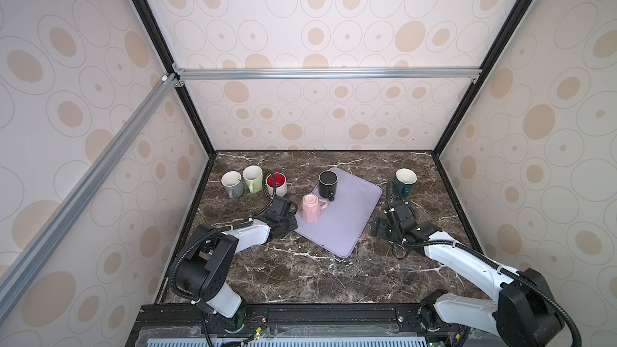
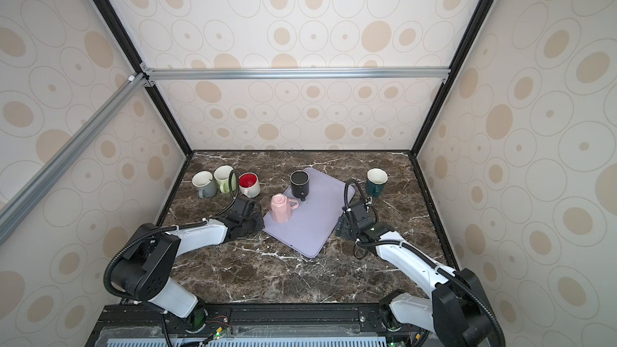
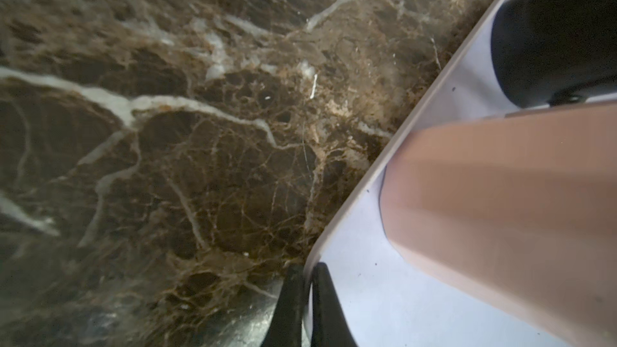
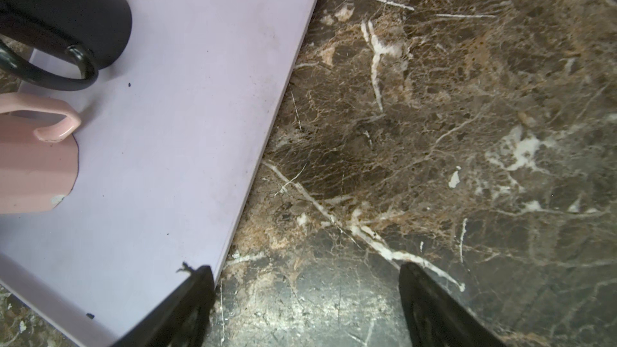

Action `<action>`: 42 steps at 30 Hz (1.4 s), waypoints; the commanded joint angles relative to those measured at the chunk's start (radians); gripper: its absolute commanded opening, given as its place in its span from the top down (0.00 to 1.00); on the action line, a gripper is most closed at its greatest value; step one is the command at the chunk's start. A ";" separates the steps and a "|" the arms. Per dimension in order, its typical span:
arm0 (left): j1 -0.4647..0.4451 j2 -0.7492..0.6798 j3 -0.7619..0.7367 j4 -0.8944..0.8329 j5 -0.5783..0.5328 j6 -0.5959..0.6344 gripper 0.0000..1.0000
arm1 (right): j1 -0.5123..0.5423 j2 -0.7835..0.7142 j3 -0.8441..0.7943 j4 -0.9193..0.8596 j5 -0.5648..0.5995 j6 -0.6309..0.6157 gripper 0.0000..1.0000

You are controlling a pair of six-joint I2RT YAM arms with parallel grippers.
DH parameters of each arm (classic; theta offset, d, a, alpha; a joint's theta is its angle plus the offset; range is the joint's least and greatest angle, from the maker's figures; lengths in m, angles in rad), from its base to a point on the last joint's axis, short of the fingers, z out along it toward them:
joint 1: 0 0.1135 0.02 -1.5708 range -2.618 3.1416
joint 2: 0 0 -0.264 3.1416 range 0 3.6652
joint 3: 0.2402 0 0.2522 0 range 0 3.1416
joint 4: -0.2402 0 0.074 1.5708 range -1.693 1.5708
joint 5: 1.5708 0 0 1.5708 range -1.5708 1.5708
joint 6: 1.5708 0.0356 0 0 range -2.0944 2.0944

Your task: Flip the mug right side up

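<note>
The long edge (image 1: 371, 212) (image 4: 282, 99) of the lilac tray facing the dark green mug, roughly level with the black mug, is the next part that I should close my right gripper on.
A pink faceted mug (image 1: 310, 209) (image 2: 280, 209) stands upside down, base up, near the left edge of a lilac tray (image 1: 349, 225) (image 2: 315, 228). The left wrist view shows its side wall (image 3: 500, 211) and the right wrist view shows its handle and rim (image 4: 33, 161). My left gripper (image 1: 293, 224) (image 2: 259, 225) (image 3: 307, 267) is shut on the tray's left rim (image 3: 384, 295), just beside the mug and not touching it. My right gripper (image 1: 379, 228) (image 2: 340, 228) (image 4: 307, 272) stands open and empty over the marble, at the tray's right edge (image 4: 167, 128).
A black mug (image 1: 328, 183) (image 2: 299, 182) (image 3: 561, 28) (image 4: 60, 5) stands upright on the tray's far corner. Grey (image 1: 232, 184), green (image 1: 252, 178) and red-lined white (image 1: 276, 184) mugs stand at the back left. A dark green mug (image 1: 405, 181) stands at the back right.
</note>
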 commanded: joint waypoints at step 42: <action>0.095 0.135 0.378 -0.221 -0.150 0.167 0.43 | 0.002 0.001 -0.004 0.033 -0.183 -0.068 0.10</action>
